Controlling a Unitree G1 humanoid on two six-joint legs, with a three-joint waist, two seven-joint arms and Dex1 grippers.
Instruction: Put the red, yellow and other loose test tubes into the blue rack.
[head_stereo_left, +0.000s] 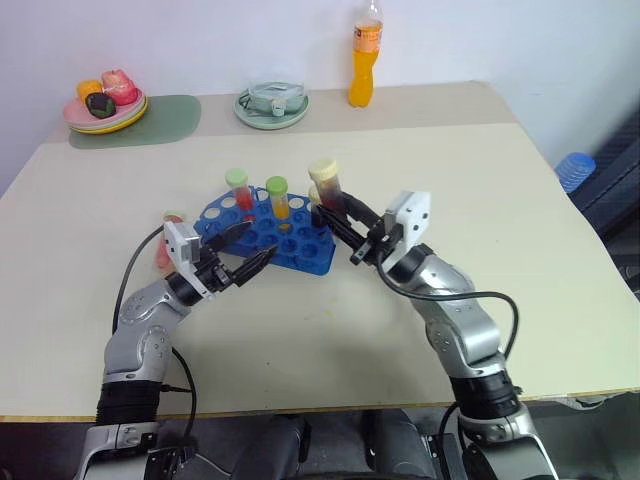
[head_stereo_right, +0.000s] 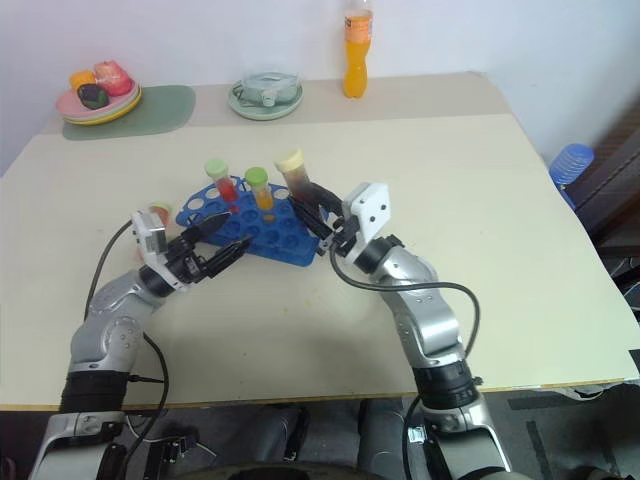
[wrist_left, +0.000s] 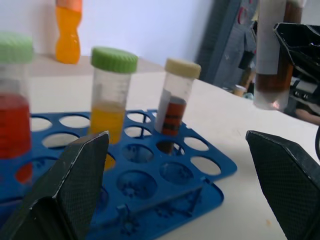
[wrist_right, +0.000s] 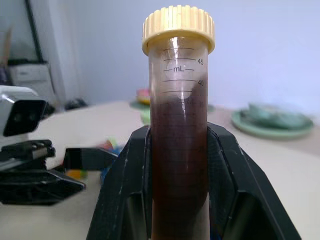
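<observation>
Next, my right gripper puts the dark brown tube down and takes it nearer the cap (wrist_right: 178, 82), as it holds the tube's middle, leaving little below for the rack.
The blue rack (head_stereo_left: 300, 255) lies mid-table. In it stand a green-capped tube of red liquid (head_stereo_left: 238, 188), a green-capped tube of yellow liquid (head_stereo_left: 278, 197) and a cream-capped tube (wrist_left: 176, 97). My right gripper (head_stereo_left: 338, 213) is shut on a cream-capped tube of dark brown liquid (wrist_right: 179, 125) and holds it upright, just above the rack's right end. My left gripper (head_stereo_left: 252, 243) stands open at the rack's near left edge, with nothing between its fingers (wrist_left: 75, 185). A loose tube with pinkish-red contents (head_stereo_left: 164, 250) lies on the table left of the rack, partly hidden by the left hand.
Along the far edge stand an orange drink bottle (head_stereo_left: 366, 60), a pale green dish (head_stereo_left: 271, 108) and a plate of colourful items (head_stereo_left: 105, 105) on a green mat (head_stereo_left: 170, 118). A blue object (head_stereo_left: 575, 170) sits beyond the table's right edge.
</observation>
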